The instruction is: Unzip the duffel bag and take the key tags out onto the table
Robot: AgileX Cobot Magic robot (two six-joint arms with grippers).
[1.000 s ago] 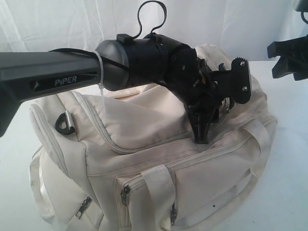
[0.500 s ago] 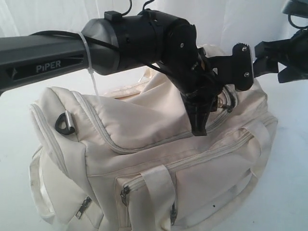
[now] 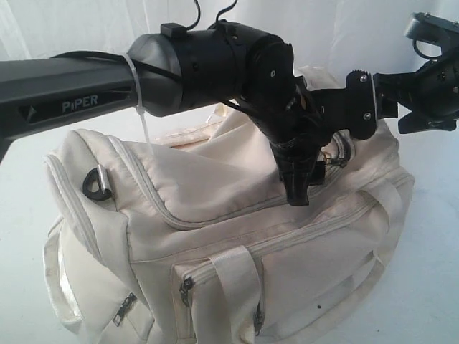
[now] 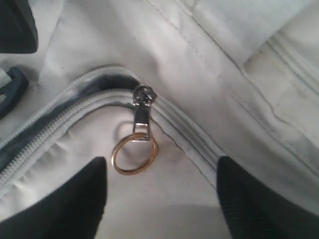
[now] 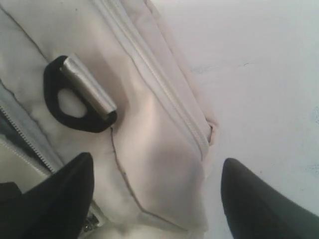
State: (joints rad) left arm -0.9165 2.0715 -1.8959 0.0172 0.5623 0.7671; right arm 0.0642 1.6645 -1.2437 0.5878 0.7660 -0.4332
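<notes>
The gold pull ring is lying loose under my open left gripper. Next, I pinch that ring with it and hold the bag's end [image 3: 387, 147] with my right gripper before I pull.
The cream duffel bag [image 3: 237, 236] fills the middle of the white table [image 3: 430, 272]. My left gripper [image 3: 296, 188] points down at the bag's top, open. In the left wrist view its fingers [image 4: 70, 201] flank bare fabric just below the zipper slider [image 4: 142, 97] and its gold pull ring [image 4: 134, 156]; neither is held. Dark lining [image 4: 107, 82] shows in a short gap beside the slider. My right gripper [image 3: 412, 100] hovers open at the bag's far right end [image 5: 159, 164], near a black D-ring [image 5: 75, 102]. The key tags are hidden.
Another black D-ring [image 3: 96, 183] sits on the bag's left end. Strap handles [image 3: 240, 287] and side-pocket zippers [image 3: 188, 287] face the front. A white curtain [image 3: 86, 25] hangs behind. Bare tabletop [image 5: 264, 74] lies beside the bag's right end.
The left arm rose slightly and its gripper lifted a little off the bag top. The right gripper came in from the right edge toward the bag's far right end.
</notes>
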